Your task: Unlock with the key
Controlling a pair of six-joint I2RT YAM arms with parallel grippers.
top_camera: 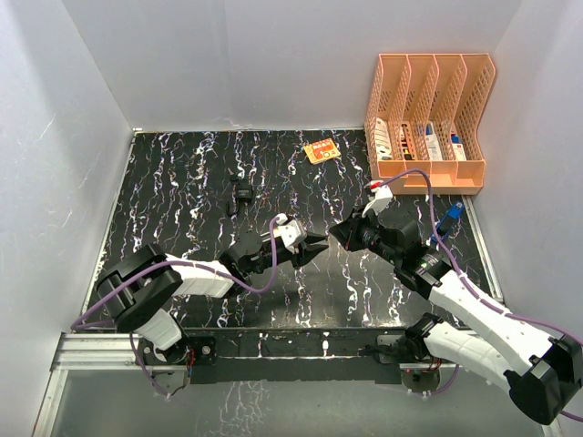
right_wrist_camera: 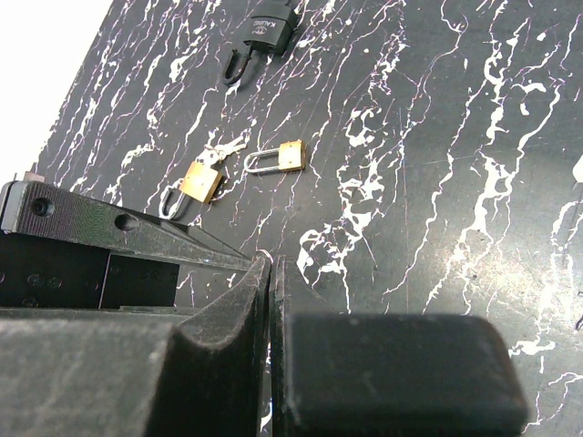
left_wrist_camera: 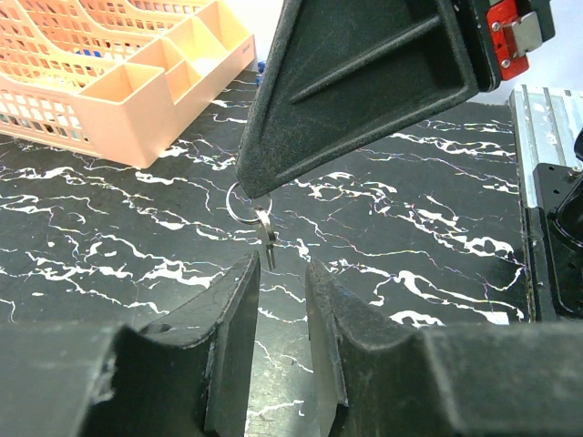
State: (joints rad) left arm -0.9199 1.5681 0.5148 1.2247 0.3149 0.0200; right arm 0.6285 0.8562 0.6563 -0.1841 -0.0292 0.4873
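Observation:
I will move my left gripper's slightly open fingers closer to the key, as the key hangs beyond their ends, and pinch the key's lower end [left_wrist_camera: 271,259] before my right gripper opens.
My right gripper [top_camera: 335,233] is shut on a small metal key ring; in the left wrist view the ring and its keys [left_wrist_camera: 261,218] hang from the tip of the right gripper's fingers [left_wrist_camera: 364,82], well above the black marbled table. My left gripper [left_wrist_camera: 282,270] is open, its jaws a narrow gap apart, directly before the hanging keys and not touching them. In the right wrist view the right gripper [right_wrist_camera: 271,264] is closed with the ring at its tip. Two brass padlocks [right_wrist_camera: 202,180] [right_wrist_camera: 290,155] and a black padlock [right_wrist_camera: 266,33] lie beyond; the black one also shows in the top view [top_camera: 242,196].
An orange file organizer [top_camera: 428,118] with small items stands at the back right. An orange card [top_camera: 321,151] lies near the back edge. A blue object [top_camera: 453,215] sits by the right wall. White walls enclose the table on three sides.

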